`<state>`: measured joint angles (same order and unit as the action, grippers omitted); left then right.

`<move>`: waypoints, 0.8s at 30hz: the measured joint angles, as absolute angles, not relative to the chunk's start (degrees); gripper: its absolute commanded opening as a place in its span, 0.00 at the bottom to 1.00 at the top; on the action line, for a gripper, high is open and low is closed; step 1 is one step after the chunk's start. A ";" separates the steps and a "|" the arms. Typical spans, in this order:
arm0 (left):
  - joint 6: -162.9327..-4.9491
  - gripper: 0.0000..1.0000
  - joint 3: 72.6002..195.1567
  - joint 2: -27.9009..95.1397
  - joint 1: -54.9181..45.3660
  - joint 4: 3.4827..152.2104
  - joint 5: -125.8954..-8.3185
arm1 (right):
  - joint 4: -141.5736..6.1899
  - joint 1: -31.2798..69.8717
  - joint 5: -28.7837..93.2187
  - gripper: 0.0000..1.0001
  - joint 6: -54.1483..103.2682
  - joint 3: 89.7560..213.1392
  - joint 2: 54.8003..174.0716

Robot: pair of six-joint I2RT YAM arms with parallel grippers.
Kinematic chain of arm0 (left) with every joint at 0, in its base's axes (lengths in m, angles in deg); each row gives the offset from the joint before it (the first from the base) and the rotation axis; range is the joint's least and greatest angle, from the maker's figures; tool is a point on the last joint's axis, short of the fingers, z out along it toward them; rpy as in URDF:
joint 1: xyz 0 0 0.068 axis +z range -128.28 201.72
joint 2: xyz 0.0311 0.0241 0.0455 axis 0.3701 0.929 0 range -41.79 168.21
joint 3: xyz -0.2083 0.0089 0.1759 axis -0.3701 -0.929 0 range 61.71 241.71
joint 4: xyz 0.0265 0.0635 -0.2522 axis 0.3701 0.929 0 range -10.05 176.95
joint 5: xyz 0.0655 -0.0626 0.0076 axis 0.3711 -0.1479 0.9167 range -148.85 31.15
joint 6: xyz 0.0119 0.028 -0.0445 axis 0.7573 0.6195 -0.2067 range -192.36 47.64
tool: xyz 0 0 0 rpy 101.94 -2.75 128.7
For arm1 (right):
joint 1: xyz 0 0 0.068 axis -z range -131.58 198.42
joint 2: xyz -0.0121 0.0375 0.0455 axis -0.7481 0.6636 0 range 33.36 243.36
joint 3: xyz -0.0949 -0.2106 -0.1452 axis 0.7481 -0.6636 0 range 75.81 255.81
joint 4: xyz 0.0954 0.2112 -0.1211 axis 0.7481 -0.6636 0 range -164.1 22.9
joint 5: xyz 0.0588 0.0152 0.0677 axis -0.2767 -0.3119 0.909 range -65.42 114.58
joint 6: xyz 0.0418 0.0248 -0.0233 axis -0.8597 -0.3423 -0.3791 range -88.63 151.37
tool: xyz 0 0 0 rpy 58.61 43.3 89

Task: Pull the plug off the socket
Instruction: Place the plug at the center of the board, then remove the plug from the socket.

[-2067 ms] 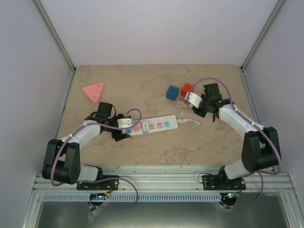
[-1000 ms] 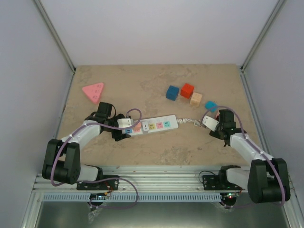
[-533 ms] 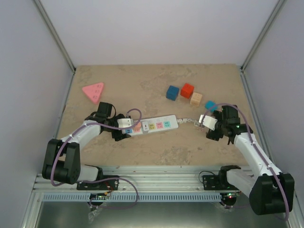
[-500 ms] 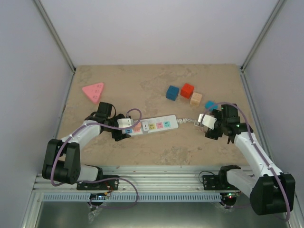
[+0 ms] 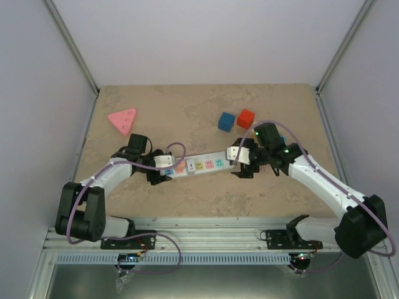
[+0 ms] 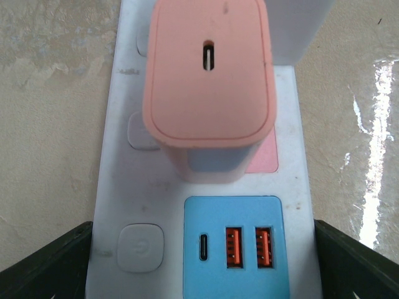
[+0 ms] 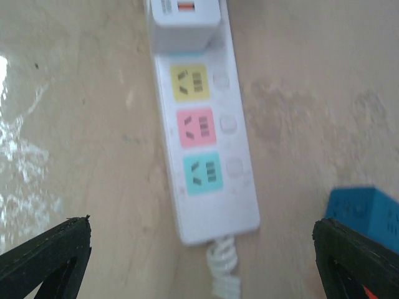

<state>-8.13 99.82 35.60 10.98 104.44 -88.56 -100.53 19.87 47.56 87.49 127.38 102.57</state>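
Note:
Next, I close my right gripper on the short sides of the white plug point(image 5: 191, 166) point(image 7: 186, 23), which stands between the pink plug and the yellow outlet.
The socket point(image 5: 206, 164), a long white strip with pastel outlets, lies across the middle of the table. A pink plug point(image 6: 209, 81) stands in it beside the blue USB panel point(image 6: 234, 249), and a white plug point(image 7: 186, 22) stands just past it. My left gripper point(image 6: 202, 268) is at the strip's left end, its fingers point(image 6: 47, 261) flush against both long sides. My right gripper point(image 7: 199, 268) hovers open over the cord end point(image 7: 223, 268), its fingertips point(image 7: 43, 261) far from the strip on either side. In the top view the right gripper point(image 5: 240, 163) sits at the strip's right end.
A pink triangular block point(image 5: 123, 120) lies at the far left. A blue cube point(image 5: 225, 121) and a red cube point(image 5: 245, 118) sit behind the strip's right end; the blue cube point(image 7: 368, 212) shows at the right edge of the right wrist view.
My right arm has swung left from the table's right side to the socket's cord end, and its jaws have opened wide. The left arm and the socket have not moved.

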 measured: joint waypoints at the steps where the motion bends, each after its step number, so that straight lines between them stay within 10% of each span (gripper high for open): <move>1: -8.13 0.00 99.82 35.60 10.98 104.44 -88.56 | -100.35 18.62 48.00 0.98 87.12 128.39 103.85; 24: -8.33 0.00 99.82 35.60 10.98 104.44 -88.60 | -92.77 3.74 49.64 0.98 83.23 145.35 128.16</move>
<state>-8.33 99.82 35.60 10.98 104.44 -88.60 -92.77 3.74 49.64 83.23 145.35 128.16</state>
